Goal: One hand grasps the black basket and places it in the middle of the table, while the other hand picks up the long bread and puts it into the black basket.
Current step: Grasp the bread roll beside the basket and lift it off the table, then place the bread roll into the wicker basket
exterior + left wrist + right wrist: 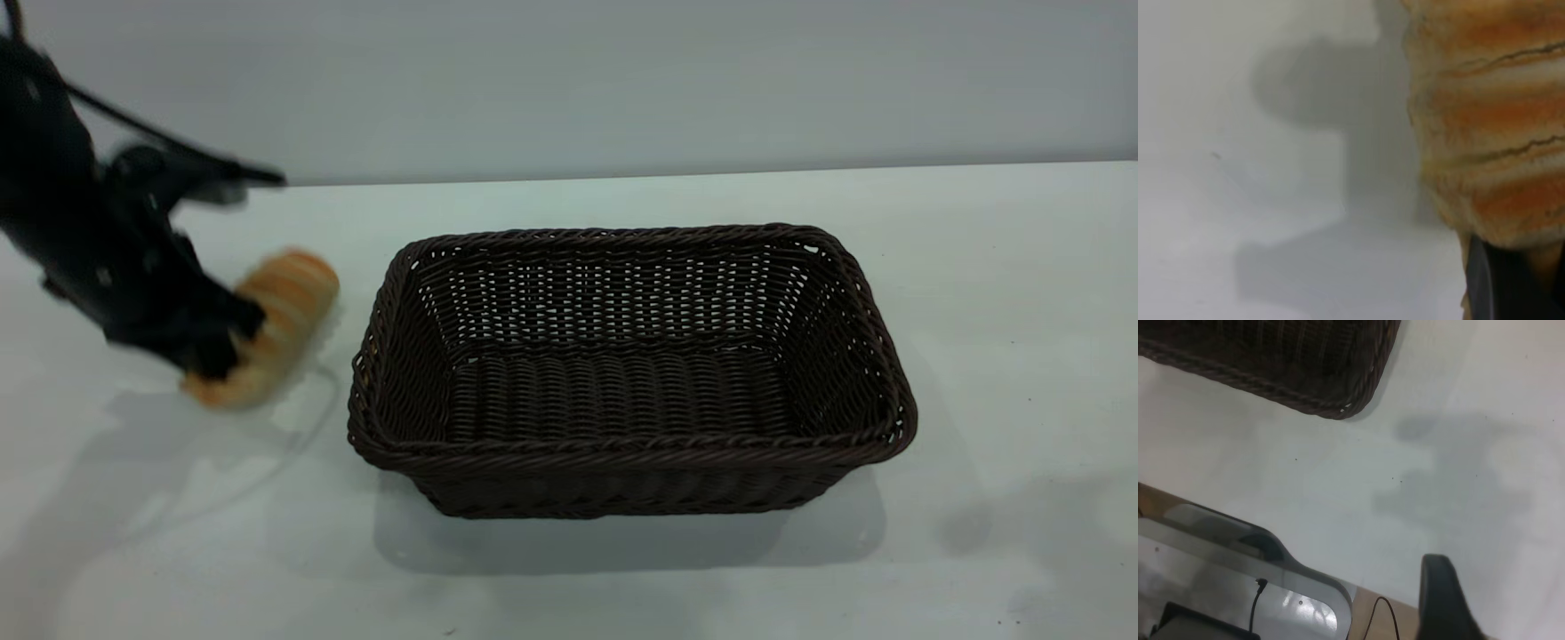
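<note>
Next, my left gripper lets go of the long bread above the black basket's woven bottom [570, 368], a little nearer this gripper than the middle of the basket.
The black basket [627, 369] stands upright and empty in the middle of the table [978, 293]; one corner of it shows in the right wrist view [1305, 367]. The long bread [284, 307] lies tilted to the basket's left, apart from it. My left gripper [227, 342] is shut on the bread's near half, low over the table. In the left wrist view the bread [1491, 120] fills one side, with a black fingertip [1491, 287] against it. My right gripper is out of the exterior view; only a black sliver of it [1441, 600] shows, off the basket's corner.
The table's edge, a grey metal frame [1238, 567] and a thin cable [1378, 613] show in the right wrist view. A plain pale wall [622, 80] runs behind the table. Bare tabletop lies to the basket's right and front.
</note>
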`<state>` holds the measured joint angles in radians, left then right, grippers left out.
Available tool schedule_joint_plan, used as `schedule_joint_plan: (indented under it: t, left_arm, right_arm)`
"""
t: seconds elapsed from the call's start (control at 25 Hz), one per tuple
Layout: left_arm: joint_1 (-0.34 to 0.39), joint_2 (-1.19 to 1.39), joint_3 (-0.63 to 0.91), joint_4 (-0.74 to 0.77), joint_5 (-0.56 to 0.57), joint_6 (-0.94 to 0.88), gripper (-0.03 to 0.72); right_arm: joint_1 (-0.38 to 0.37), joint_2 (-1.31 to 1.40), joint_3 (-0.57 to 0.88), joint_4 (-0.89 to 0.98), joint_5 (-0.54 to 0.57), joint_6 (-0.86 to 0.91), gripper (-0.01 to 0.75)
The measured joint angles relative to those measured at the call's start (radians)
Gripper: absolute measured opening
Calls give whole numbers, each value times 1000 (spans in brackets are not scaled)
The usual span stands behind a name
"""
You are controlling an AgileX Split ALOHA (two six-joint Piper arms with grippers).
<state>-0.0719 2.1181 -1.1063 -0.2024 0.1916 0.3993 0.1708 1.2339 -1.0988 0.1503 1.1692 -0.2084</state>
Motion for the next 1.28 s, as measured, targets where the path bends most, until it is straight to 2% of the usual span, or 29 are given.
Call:
schedule_joint_plan:
  t: [0.16, 0.28, 0.48, 0.68, 0.96, 1.08, 1.28]
  left_arm:
    - [-4, -147, -36, -8, 96, 0, 79]
    - [-42, -228, -56, -16, 166, 3, 76]
    - [-208, -258, -60, -19, 232, 39, 76]
    - [-374, -252, -60, -23, 233, 48, 74]
    - [-460, -195, -62, -26, 167, 17, 86]
    - [-466, -185, -64, -26, 153, 13, 165]
    - [-466, -185, -68, -22, 146, 8, 460]
  right_arm:
    - [0, 0, 0, 0, 0, 0, 459]
    - [0, 0, 0, 0, 0, -1, 459]
    - [0, 0, 0, -1, 0, -1, 459]
    - [0, 0, 0, -1, 0, -1, 459]
    - [0, 0, 0, -1, 0, -1, 459]
    - [0, 0, 0, -1, -1, -1, 459]
    - [0, 0, 0, 0, -8, -1, 459]
